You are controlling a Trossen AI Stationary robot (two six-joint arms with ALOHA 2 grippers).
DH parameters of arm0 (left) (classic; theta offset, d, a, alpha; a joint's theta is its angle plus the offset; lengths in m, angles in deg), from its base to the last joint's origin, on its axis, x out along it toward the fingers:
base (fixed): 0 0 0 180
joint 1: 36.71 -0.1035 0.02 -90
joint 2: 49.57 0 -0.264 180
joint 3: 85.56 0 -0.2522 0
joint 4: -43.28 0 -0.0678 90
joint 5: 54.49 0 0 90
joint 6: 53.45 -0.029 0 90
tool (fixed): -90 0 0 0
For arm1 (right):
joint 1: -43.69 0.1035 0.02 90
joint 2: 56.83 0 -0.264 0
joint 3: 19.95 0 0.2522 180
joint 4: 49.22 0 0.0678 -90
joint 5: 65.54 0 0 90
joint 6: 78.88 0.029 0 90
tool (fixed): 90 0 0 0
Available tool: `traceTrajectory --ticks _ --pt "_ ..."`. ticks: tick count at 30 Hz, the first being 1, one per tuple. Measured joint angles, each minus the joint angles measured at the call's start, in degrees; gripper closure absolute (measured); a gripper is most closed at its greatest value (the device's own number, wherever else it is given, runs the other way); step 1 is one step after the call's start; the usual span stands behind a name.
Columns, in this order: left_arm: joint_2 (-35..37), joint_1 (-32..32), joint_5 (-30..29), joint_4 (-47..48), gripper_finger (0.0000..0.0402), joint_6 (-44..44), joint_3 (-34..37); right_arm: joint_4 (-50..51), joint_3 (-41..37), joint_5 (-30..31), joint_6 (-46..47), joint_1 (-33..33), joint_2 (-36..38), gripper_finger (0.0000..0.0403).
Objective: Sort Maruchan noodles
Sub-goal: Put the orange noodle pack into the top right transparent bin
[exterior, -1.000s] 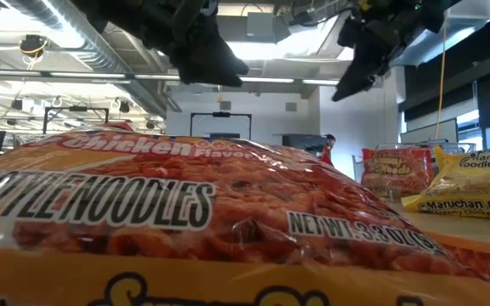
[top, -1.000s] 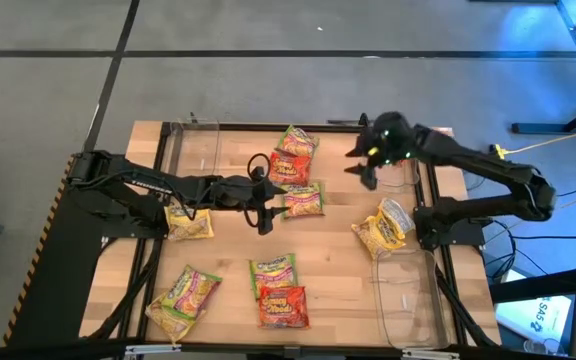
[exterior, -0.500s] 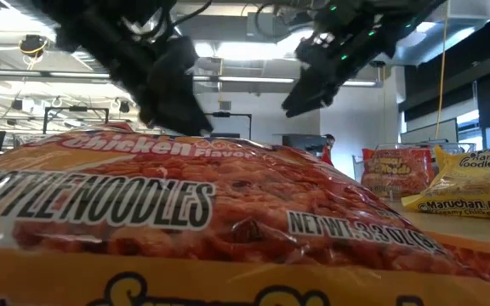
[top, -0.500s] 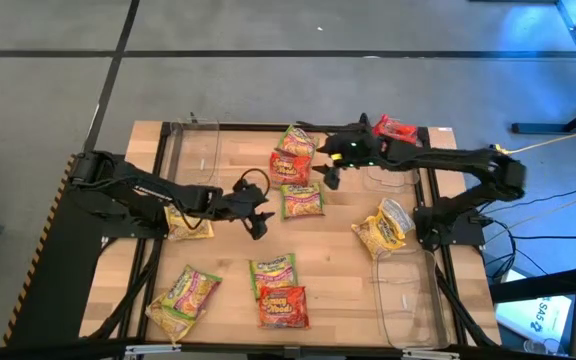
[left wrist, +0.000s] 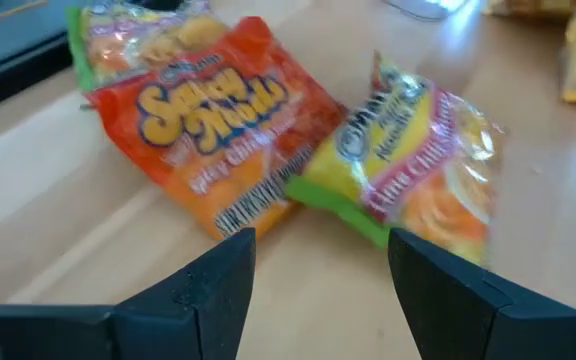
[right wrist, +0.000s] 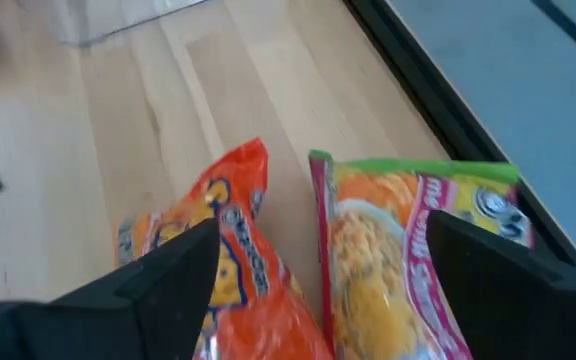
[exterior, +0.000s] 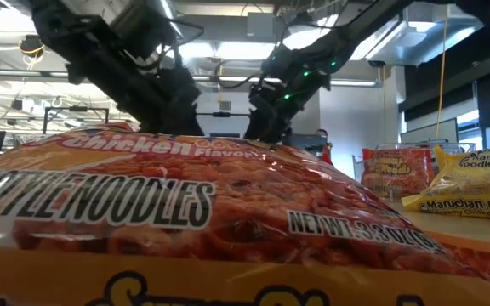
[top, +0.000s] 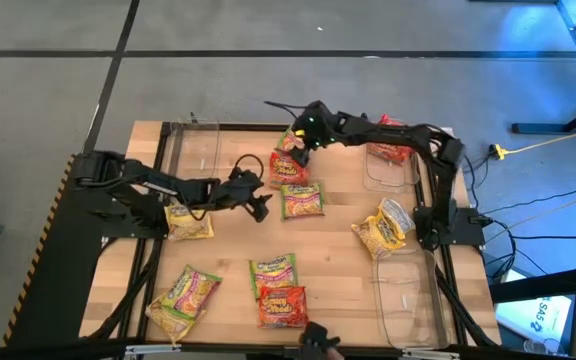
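Note:
My right gripper has a packet to take. It will close on the far-middle red-orange packet's end [top: 301,175] that faces the clear bin with the red packet.
Several Maruchan noodle packets lie flat on the wooden table. At the far middle a green-pink packet [top: 296,142] lies beside a red-orange one [top: 288,168], with another green-pink one [top: 303,200] nearer. My right gripper [top: 298,143] [right wrist: 318,300] hangs open above the far pair, its fingers over the red-orange packet [right wrist: 218,260] and the green-pink packet [right wrist: 408,250]. My left gripper [top: 260,207] [left wrist: 318,290] stands open and low, left of the nearer green-pink packet [left wrist: 408,160] and the red-orange one [left wrist: 208,120]. Neither gripper holds anything.
Yellow packets lie at left [top: 188,222] and right [top: 383,228]. Near the front edge lie green-pink packets [top: 183,295] [top: 273,272] and a red-orange one [top: 283,305]. Clear bins stand at far left [top: 193,150], far right [top: 393,165] with a red packet [top: 393,140], and near right [top: 408,290].
My right gripper has swung from over the far right bin toward the table's left and sunk down over the far middle packets; a red packet now shows in that bin. My left gripper has sunk lower toward the table beside the middle packets.

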Motion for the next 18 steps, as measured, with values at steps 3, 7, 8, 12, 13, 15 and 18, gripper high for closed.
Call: traceTrajectory --ticks 3,7,8,12,13,15,18 --pt "-1.8 -2.0 0.2 0.7 0.0179 -0.1 0.1 0.6 2.1 -0.9 -0.1 -0.5 -2.0 0.0083" --pt "-4.0 -3.5 -0.1 -0.2 0.0179 0.1 0.1 0.2 2.3 -1.3 -0.2 -0.7 -3.9 0.0084" --pt "-4.7 -3.8 -0.1 -0.8 0.0179 0.1 0.1 0.0 2.3 -1.6 0.0 -0.7 -4.2 0.0084" --pt "-7.4 -4.8 -0.3 -2.9 0.0179 0.2 0.1 1.3 2.2 -1.8 1.3 -0.8 -5.0 0.0084" --pt "-8.4 -5.0 -0.5 -3.5 0.0179 0.2 0.1 1.7 2.2 -1.7 1.3 -0.8 -5.0 0.0084" --pt "-10.2 -5.2 -0.4 -5.0 0.0179 0.2 0.1 1.3 2.2 -1.1 1.4 -0.8 -5.0 0.0084" --pt "-12.8 -5.5 -0.4 -8.3 0.0179 0.1 0.1 1.2 2.2 -0.3 2.4 -0.8 -5.0 0.0084"
